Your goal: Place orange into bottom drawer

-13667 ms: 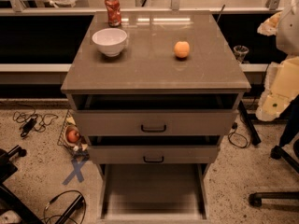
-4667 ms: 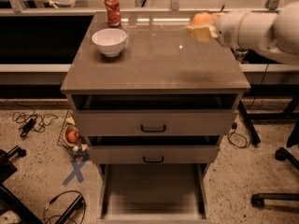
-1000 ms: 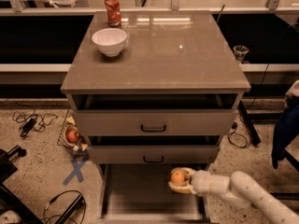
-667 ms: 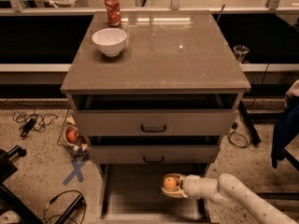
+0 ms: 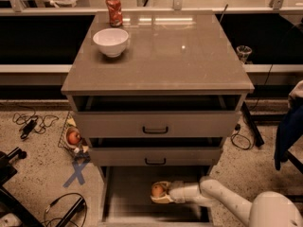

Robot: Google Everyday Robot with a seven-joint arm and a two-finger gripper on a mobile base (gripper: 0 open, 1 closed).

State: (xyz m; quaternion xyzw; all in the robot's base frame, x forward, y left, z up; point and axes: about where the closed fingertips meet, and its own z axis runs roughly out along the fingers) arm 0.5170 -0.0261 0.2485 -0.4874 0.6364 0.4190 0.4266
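Next, I need to lower the orange into the open bottom drawer, toward the drawer's side nearer the wire basket (image 5: 139,198); it is still too high, so it's too early to open my gripper and release it.
The orange (image 5: 157,190) is small and round, still held low inside the open bottom drawer (image 5: 128,193), a wide shallow grey-brown tray pulled out at the foot of the cabinet. My gripper (image 5: 160,194) reaches in from the right on a white arm (image 5: 222,202) and is shut on the orange, close over the drawer floor near its middle. Whether the orange touches the floor cannot be told.
Two upper drawers (image 5: 155,125) with dark handles stand slightly open. A white bowl (image 5: 111,41) and a red can (image 5: 113,10) sit on the cabinet top. A wire basket with a reddish fruit (image 5: 73,137), cables and a blue X mark (image 5: 75,172) lie on the floor at left.
My gripper has moved left and down with the orange, deeper over the bottom drawer floor. Before that it lifted the orange off the cabinet top.
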